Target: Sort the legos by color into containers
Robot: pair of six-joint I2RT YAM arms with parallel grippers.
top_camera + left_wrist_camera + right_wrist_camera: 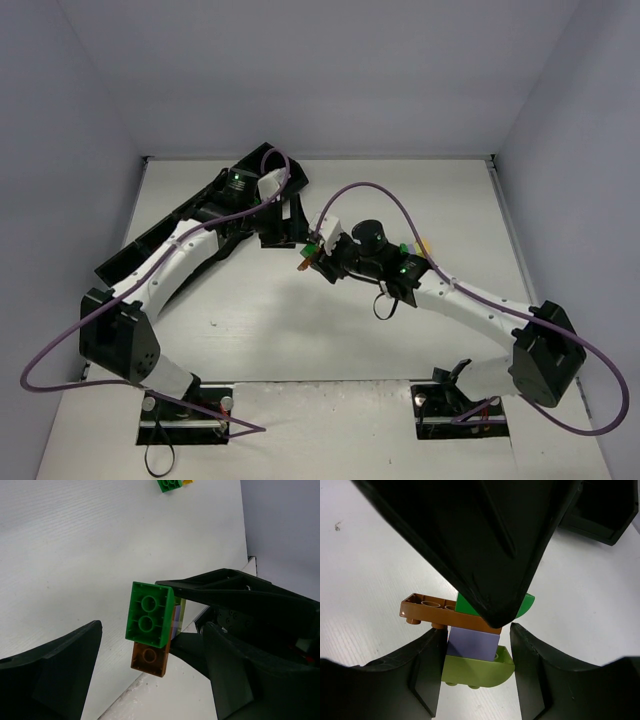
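Note:
Next, my right gripper puts the lime brick down on the bare table (329, 290) between my arms, just nearer than the stack.
A stack of joined legos hangs above the table: green (148, 614), brown (149, 660), purple (472, 642) and lime (477, 670) bricks. My right gripper (477, 647) is shut on the purple and lime bricks; it also shows in the top view (318, 256). My left gripper (152, 630) is open around the stack's green and brown end, its fingers (55, 670) apart from it; in the top view it (287, 228) meets the right gripper. One left finger (485, 545) looms over the stack in the right wrist view. The black tray (130, 255) lies diagonally at the far left.
A loose green brick (404, 248) and a yellow one (424, 245) lie on the table beside the right arm; the green one also shows in the left wrist view (170, 484). A tray corner (600, 515) shows in the right wrist view. Purple cables loop over both arms.

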